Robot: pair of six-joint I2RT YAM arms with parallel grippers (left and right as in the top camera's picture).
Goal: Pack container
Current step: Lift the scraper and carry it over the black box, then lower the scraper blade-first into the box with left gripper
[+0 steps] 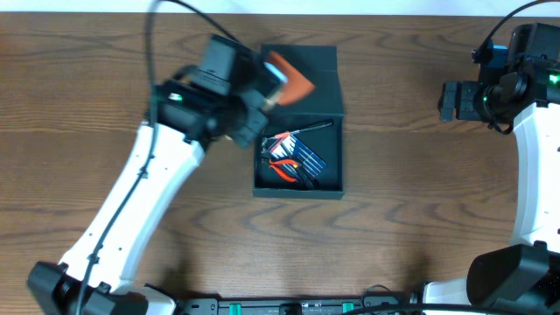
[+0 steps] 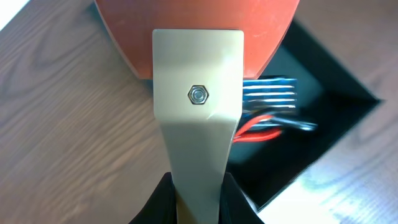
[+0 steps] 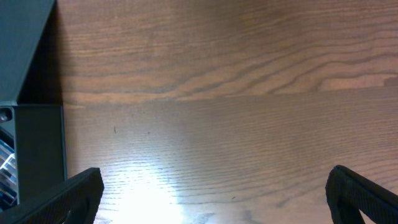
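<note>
Next, my left gripper lets go of the orange scraper across the blue tool set and red-handled pliers (image 1: 290, 155) (image 2: 250, 109) inside the container.
The dark teal-grey container (image 1: 328, 179) lies open at the table's middle, its lid (image 1: 319, 59) folded back. Inside lie red-handled pliers (image 1: 282, 169), a blue tool set (image 1: 308, 156) and a thin black tool (image 1: 315, 127). My left gripper (image 1: 267, 92) is shut on an orange scraper (image 1: 293, 77) with a pale wooden handle (image 2: 198, 118) and holds it above the container's far left corner. In the left wrist view the orange part (image 2: 199, 31) fills the top, with the container (image 2: 323, 124) behind. My right gripper (image 3: 214, 193) is open and empty over bare wood, right of the container (image 3: 37, 149).
The wooden table (image 1: 411, 201) surrounds the container. The right arm (image 1: 534, 166) stands along the right edge, the left arm (image 1: 140, 201) crosses the left half. A dark rail (image 1: 289, 306) runs along the front edge.
</note>
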